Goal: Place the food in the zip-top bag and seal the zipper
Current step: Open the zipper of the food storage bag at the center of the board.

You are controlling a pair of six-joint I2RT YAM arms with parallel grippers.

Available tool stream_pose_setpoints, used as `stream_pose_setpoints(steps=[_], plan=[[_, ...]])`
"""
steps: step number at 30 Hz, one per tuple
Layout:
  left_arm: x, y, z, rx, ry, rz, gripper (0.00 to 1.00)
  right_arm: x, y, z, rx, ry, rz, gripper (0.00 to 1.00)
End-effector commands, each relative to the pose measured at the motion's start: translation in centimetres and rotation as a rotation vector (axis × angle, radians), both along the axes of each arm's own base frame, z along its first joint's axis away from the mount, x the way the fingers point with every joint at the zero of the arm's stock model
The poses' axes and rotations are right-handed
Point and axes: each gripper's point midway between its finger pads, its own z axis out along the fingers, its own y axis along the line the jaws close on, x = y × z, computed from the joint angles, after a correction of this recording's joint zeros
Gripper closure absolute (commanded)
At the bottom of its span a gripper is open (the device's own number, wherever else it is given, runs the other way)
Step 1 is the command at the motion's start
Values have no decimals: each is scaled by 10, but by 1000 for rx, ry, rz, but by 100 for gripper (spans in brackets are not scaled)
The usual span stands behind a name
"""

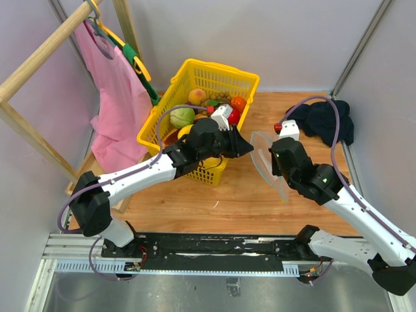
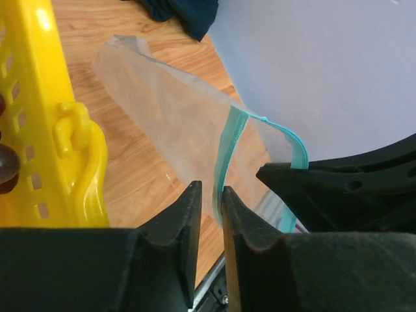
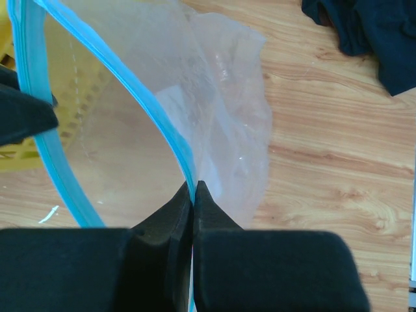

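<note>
The zip-top bag's opening is too narrow for food, so my left gripper should first grip the teal strip (image 2: 228, 149) beside its fingers and pull it wider.
The clear zip-top bag (image 1: 265, 162) hangs in the air between my two grippers, its mouth gaping. Its zipper (image 3: 149, 104) is a teal strip along the mouth. My right gripper (image 3: 194, 185) is shut on one lip of that strip. My left gripper (image 2: 211, 188) stands slightly open at the other lip, where the zipper (image 2: 229, 140) rests against the right finger with a narrow gap to the left one. The food (image 1: 183, 117) lies in the yellow basket (image 1: 195, 65), just behind my left gripper (image 1: 249, 146). My right gripper (image 1: 272, 151) is beside the bag.
A pink garment (image 1: 117, 97) hangs on a wooden rack at the left. A dark cloth (image 1: 322, 120) lies bunched at the back right of the wooden table. The yellow basket's wall (image 2: 45, 97) is close on my left gripper's left side.
</note>
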Motion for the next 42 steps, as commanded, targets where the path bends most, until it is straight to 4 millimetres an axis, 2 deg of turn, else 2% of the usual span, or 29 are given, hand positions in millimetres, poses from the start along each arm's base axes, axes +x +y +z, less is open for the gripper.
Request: stream_pose_setpoints(steps=[1, 7, 12, 15, 18, 20, 22, 23, 31, 38, 42], plan=[[-4, -5, 12, 2, -31, 2, 73, 2, 17, 20, 119, -45, -16, 99], [-9, -13, 13, 1, -37, -3, 57, 4, 28, 26, 170, -57, -43, 99], [-12, -18, 11, 7, -42, -1, 54, 3, 40, 25, 199, -48, -35, 99], [-13, -16, 5, 32, -45, 13, 54, 3, 36, 27, 198, -59, -44, 99], [-17, -13, -1, 40, -40, 20, 61, 1, 30, 30, 180, -67, -44, 99], [-19, -11, -5, 41, -37, 21, 75, 0, 24, 29, 146, -71, -47, 99], [-21, -8, -8, 50, -31, 24, 97, 0, 16, 30, 104, -78, -58, 99], [-21, -6, -9, 59, -30, 29, 99, -1, 10, 29, 77, -81, -66, 100], [-17, 8, -5, 156, -63, 51, 100, -5, -31, 42, -150, -101, -87, 99], [-12, 25, -13, 287, -89, 80, 100, -10, -56, 54, -276, -92, -80, 99], [-9, 30, -19, 365, -97, 77, 100, -10, -65, 50, -315, -76, -92, 98]])
